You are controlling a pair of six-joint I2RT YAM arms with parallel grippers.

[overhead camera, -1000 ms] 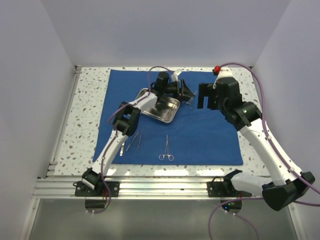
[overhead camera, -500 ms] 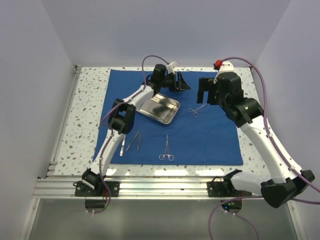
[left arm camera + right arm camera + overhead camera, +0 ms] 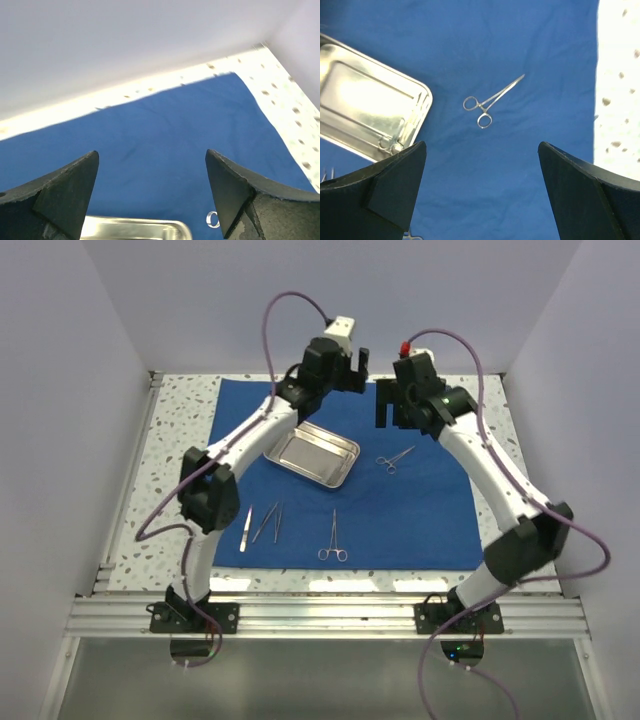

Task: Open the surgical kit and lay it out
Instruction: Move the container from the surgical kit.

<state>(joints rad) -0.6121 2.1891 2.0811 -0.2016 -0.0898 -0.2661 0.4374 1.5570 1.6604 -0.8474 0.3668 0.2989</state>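
Note:
Next, I move my right gripper next to the ring-handled clamp beside the steel tray and close it on the clamp's hinge point(image 3: 403, 454) point(image 3: 506, 90), just behind its pointed end.
The royal-blue cloth point(image 3: 400, 510) lies spread flat on the table. The shiny steel tray point(image 3: 317, 453) sits on it left of centre; it also shows in the right wrist view point(image 3: 365, 105). One ring-handled clamp point(image 3: 395, 457) lies right of the tray, seen also in the right wrist view point(image 3: 490, 100). Another clamp point(image 3: 333, 538) lies near the front. Tweezers point(image 3: 246, 528) and a second slim tool point(image 3: 268, 523) lie at the front left. My left gripper point(image 3: 355, 368) is open and empty, raised above the cloth's far edge. My right gripper point(image 3: 392, 405) is open and empty, raised above the clamp.
The speckled tabletop point(image 3: 170, 460) borders the cloth on both sides. White walls enclose the back and sides. An aluminium rail point(image 3: 320, 615) runs along the near edge with the arm bases.
The left arm has risen, the right has sunk a little, and both have swung toward the back centre. The clamp now lies free on the cloth right of the tray. The left gripper has left the clamp.

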